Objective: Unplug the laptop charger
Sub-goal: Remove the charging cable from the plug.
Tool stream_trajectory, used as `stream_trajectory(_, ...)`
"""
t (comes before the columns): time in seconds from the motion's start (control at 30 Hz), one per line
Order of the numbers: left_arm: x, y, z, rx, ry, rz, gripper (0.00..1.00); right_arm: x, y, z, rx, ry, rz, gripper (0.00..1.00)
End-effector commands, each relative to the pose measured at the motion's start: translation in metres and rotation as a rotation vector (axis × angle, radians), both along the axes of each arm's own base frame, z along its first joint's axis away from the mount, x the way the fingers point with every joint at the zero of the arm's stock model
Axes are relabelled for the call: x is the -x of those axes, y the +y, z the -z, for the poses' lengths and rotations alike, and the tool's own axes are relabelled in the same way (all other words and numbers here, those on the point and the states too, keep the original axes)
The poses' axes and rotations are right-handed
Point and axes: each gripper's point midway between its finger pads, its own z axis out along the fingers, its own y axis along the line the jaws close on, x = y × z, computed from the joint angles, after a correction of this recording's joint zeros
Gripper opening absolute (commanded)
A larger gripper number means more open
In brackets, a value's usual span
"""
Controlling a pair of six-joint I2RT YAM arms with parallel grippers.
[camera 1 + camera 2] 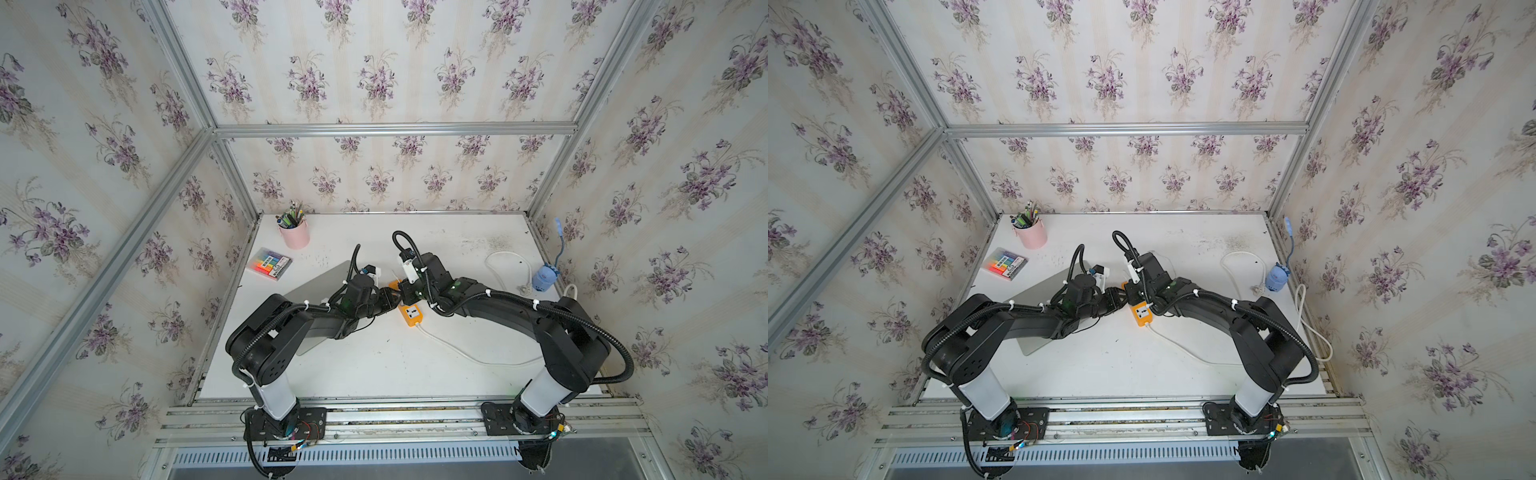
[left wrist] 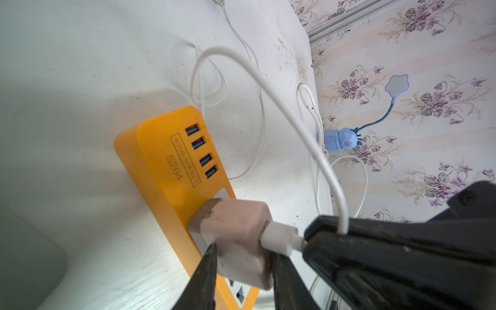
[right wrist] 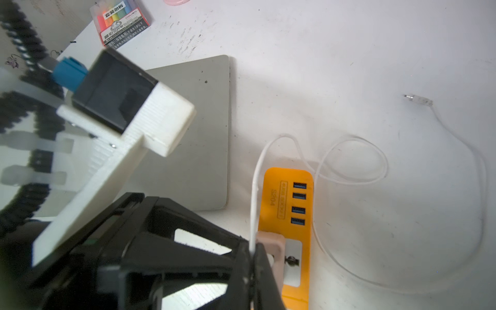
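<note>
My right gripper releases the cable end on the white table point(image 1: 455, 276) between the orange power strip and blue lamp next.
The laptop charger point(image 2: 236, 230), a small pinkish-beige cube, sits against the socket face of the orange power strip point(image 2: 166, 166); its prongs are hidden. My left gripper point(image 2: 243, 253) is shut on the cube, one black finger point(image 2: 206, 271) pressed against each side. A thin white cable point(image 2: 281, 107) leaves the charger's white connector and loops over the table. My right gripper point(image 3: 252, 251) is shut on that cable right beside the charger point(image 3: 273, 241). In a top view both grippers meet over the power strip point(image 1: 409, 313) at mid-table.
The shut silver laptop point(image 3: 198, 134) lies next to the strip, under my left arm. A pink pen cup point(image 1: 295, 235) and a highlighter pack point(image 1: 269, 264) stand at the back left. A blue lamp point(image 1: 545, 280) is at the right edge. The strip's thick cord point(image 1: 457, 351) runs towards the front right.
</note>
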Motion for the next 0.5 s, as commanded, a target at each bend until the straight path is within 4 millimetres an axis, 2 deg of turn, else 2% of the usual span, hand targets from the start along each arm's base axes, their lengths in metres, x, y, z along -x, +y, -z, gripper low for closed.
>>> stream_trajectory(0.0,0.046,0.053,0.088,-0.297,0.325,-0.091,0.33,0.009,0.022,-0.025,-0.14,0.027,-0.078,0.0)
stream_trajectory(0.2,0.049,0.058,0.09,-0.319,0.349,-0.104,0.33,0.004,0.02,-0.025,-0.278,0.123,-0.063,0.0)
stream_trajectory(0.33,0.046,0.062,0.089,-0.343,0.341,-0.125,0.33,-0.001,0.017,-0.017,-0.209,0.122,-0.048,0.0)
stream_trajectory(0.47,0.045,0.063,0.091,-0.339,0.349,-0.144,0.34,-0.004,0.009,-0.034,-0.19,0.061,-0.041,0.0)
